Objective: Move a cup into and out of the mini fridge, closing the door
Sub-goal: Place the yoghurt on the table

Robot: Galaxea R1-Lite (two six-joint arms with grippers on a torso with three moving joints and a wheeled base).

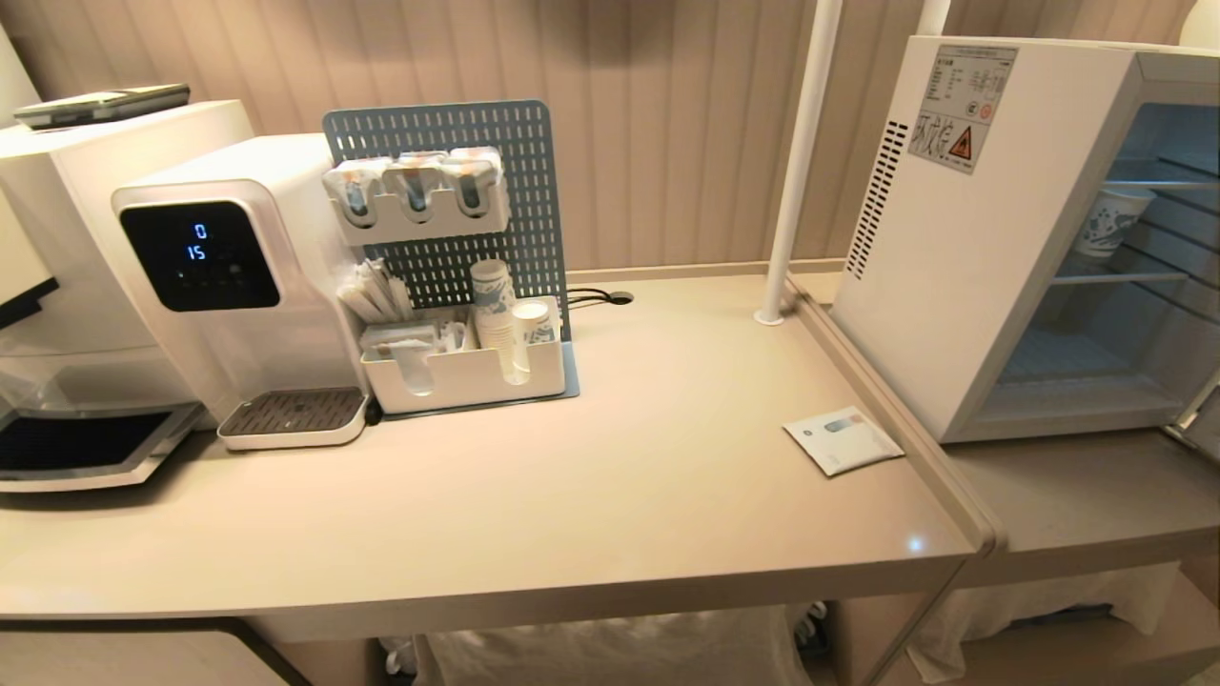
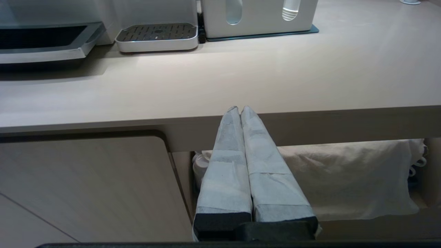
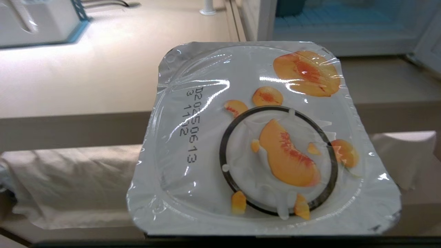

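Observation:
Next, my right gripper sets the cup, now hanging in front of the counter's front edge, down on the counter against the back edge of the small flat packet [image 1: 803,408].
The cup [image 3: 268,137], its sealed lid printed with peach slices and a date code, fills the right wrist view and hangs in front of the counter's front edge. My right gripper holds it by its sides, and the lid hides the fingers. The mini fridge [image 1: 963,248] stands at the right on a lower side counter. Its door [image 1: 1203,424] is swung open, and only an edge of it shows. A patterned paper cup [image 1: 1110,219] sits on an upper wire shelf inside. My left gripper [image 2: 240,108] is shut and empty, parked below the counter edge.
On the counter [image 1: 620,476] are a water dispenser [image 1: 238,286], a pegboard organiser with paper cups [image 1: 467,372], a white pole [image 1: 796,162] and a small flat packet [image 1: 843,439] near the fridge. Cloth hangs under the counter [image 2: 348,175].

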